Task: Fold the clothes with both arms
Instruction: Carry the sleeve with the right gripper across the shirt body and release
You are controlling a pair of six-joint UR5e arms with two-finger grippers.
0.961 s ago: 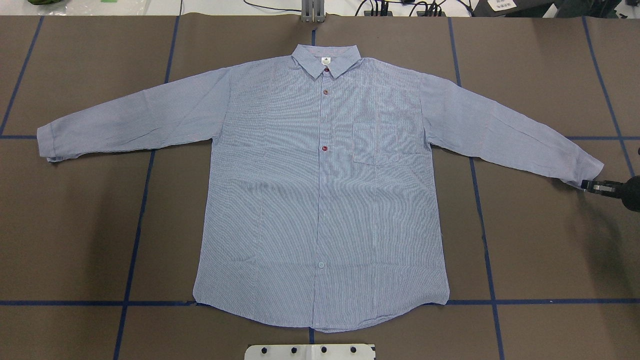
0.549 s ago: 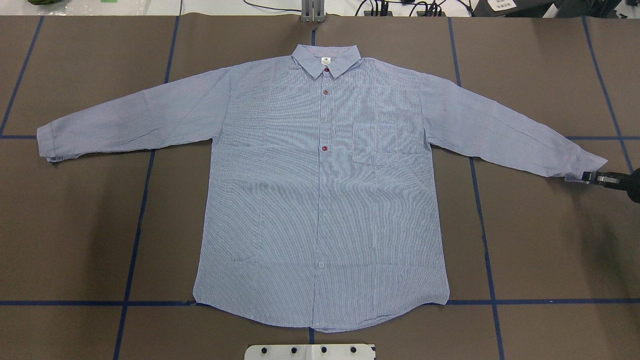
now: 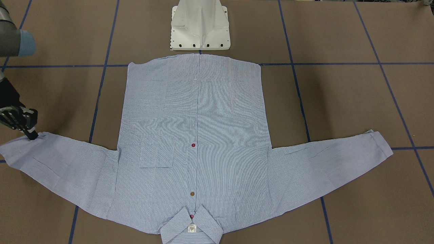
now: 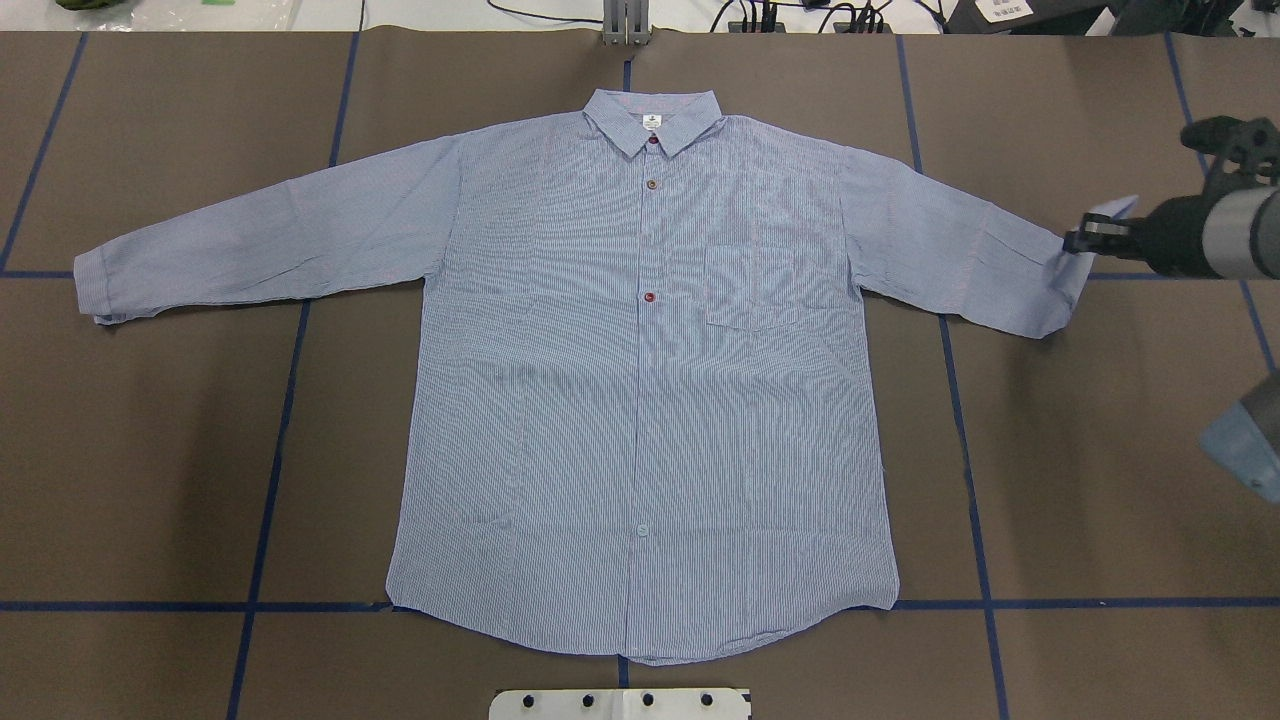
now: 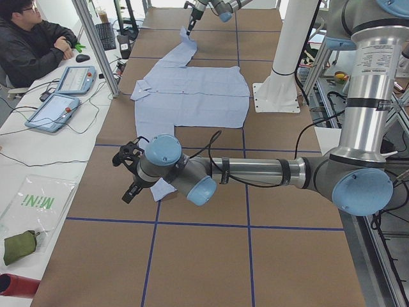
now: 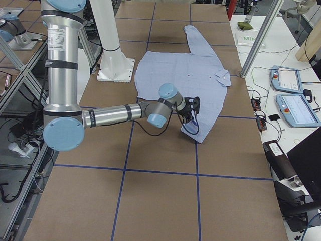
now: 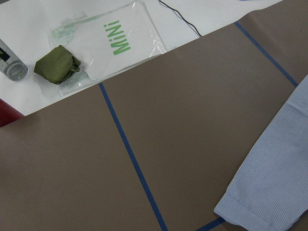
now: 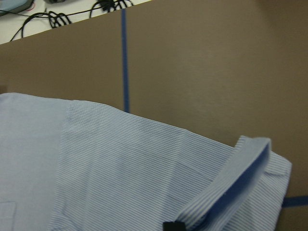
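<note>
My right gripper is going to release the cuff on the shirt's chest [image 3: 243, 156] between the buttons and the other sleeve. The cuff is now still out to the side of the shirt, held up off the table with the sleeve folding back under it, so it's too early to let go.
The striped light-blue shirt [image 4: 640, 400] lies flat and face up on the brown table, collar at the far side and both sleeves spread. My right gripper [image 4: 1078, 242] is shut on the end of the shirt's right-hand sleeve; the cuff [image 4: 1112, 210] is held up off the table, with the sleeve folding back under it. In the right wrist view the lifted cuff curls above a black fingertip [image 8: 173, 225]. The other sleeve's cuff [image 4: 95, 285] lies flat. My left gripper [image 5: 130, 173] hovers beside that cuff [image 7: 255, 202] in the exterior left view only; I cannot tell its state.
The white pedestal base [image 4: 620, 703] stands at the near edge below the hem. Blue tape lines [image 4: 270, 480] grid the table. A plastic bag with a green pouch [image 7: 57, 65] lies beyond the left end. A person [image 5: 32, 45] sits at a side desk with tablets [image 5: 54, 112].
My right gripper has moved away from the robot and inward over the table, and has lifted the cuff. The sleeve end has come up off the table and begun to fold back. The rest of the shirt is unchanged.
</note>
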